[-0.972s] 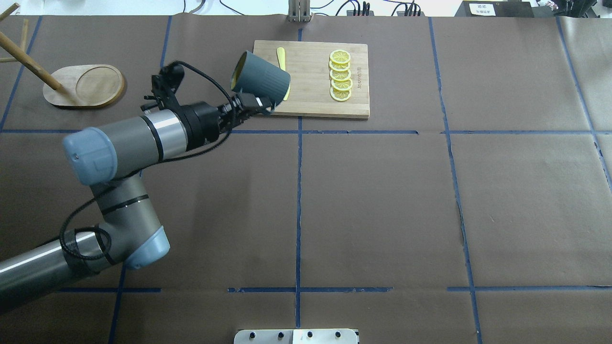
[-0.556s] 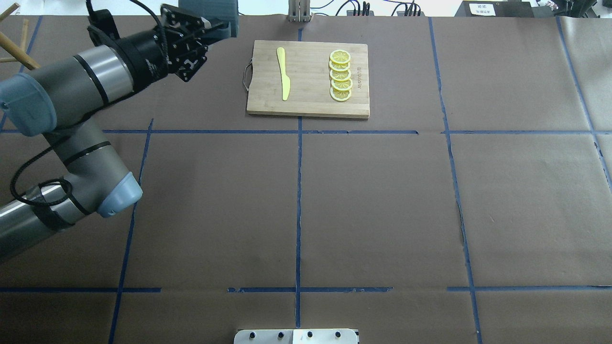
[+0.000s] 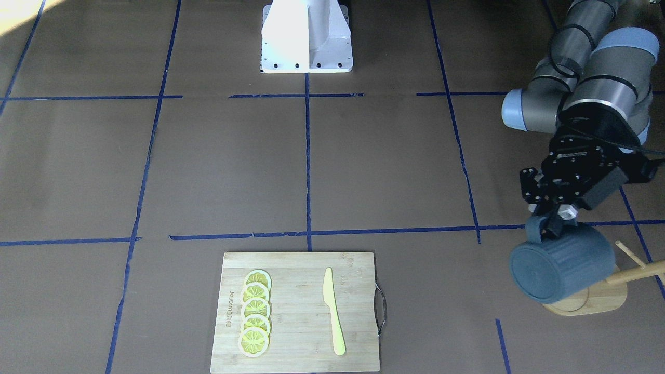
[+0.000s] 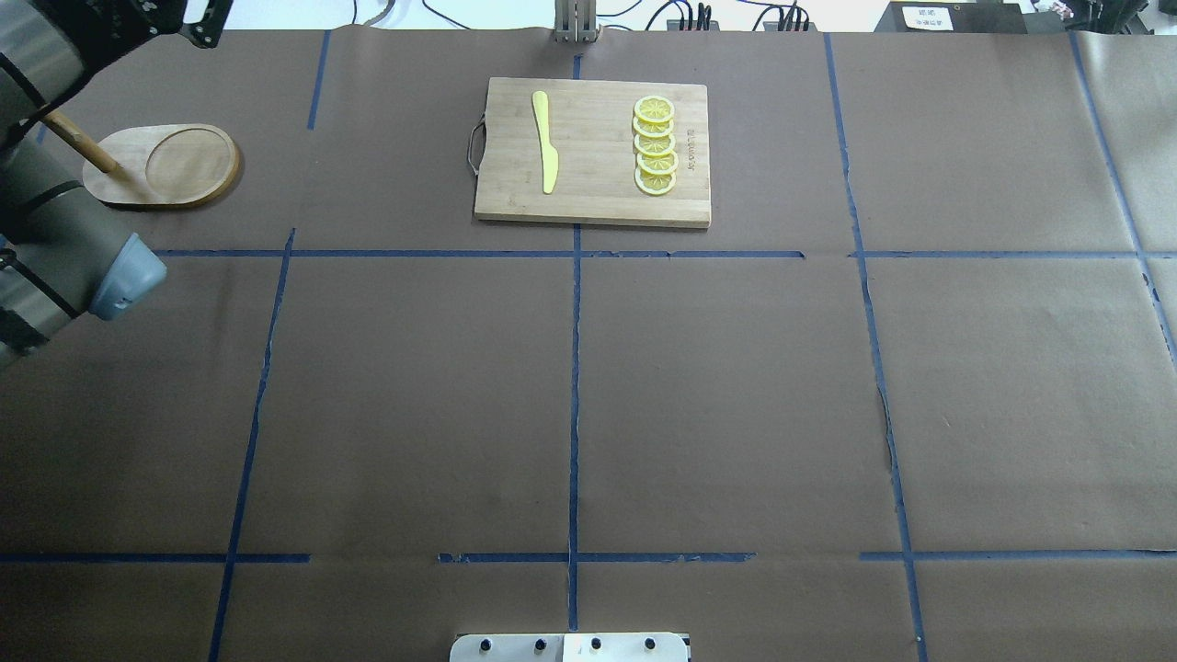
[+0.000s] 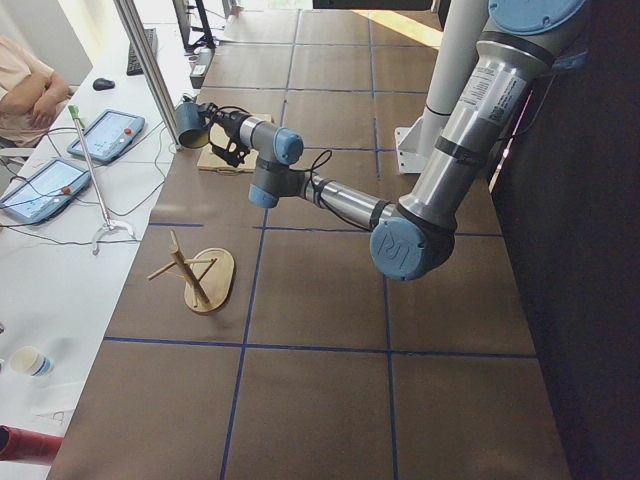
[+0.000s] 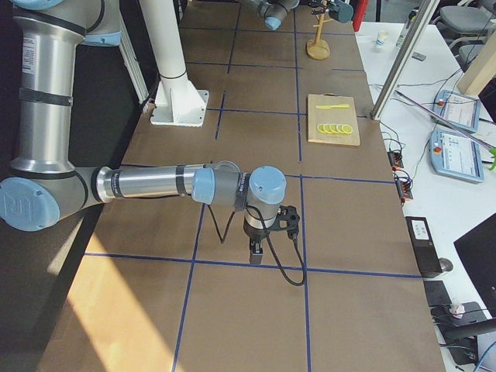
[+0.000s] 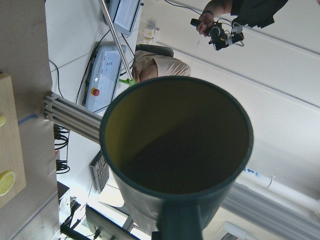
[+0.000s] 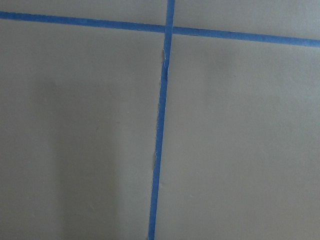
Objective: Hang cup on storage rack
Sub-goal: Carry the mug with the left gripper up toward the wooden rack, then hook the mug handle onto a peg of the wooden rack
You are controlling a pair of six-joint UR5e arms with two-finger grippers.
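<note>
The dark teal cup, now held in the air well to the side of the rack, will be released by my left gripper on a peg high on the storage rack's wooden post (image 3: 652,270).
My left gripper (image 3: 552,222) is shut on the handle of the dark teal ribbed cup (image 3: 563,267) and holds it on its side in the air, bottom toward the front camera. The cup hangs in the air near the storage rack, not yet on its pegs (image 3: 635,271). The left wrist view looks into the cup's olive inside (image 7: 175,145). In the overhead view the rack base (image 4: 170,165) and post (image 4: 83,147) show, but the cup is out of frame. My right gripper (image 6: 256,252) points down high over the table; I cannot tell whether it is open or shut.
A bamboo cutting board (image 4: 598,207) with a yellow knife (image 4: 544,138) and several lemon slices (image 4: 655,145) lies at the far middle of the table. Operators, tablets and a metal post (image 5: 150,70) stand beyond the table's far edge.
My left arm has swung the cup from over the cutting board leftward and away, out of the overhead view's top left corner. The cutting board and the rack base are uncovered again.
</note>
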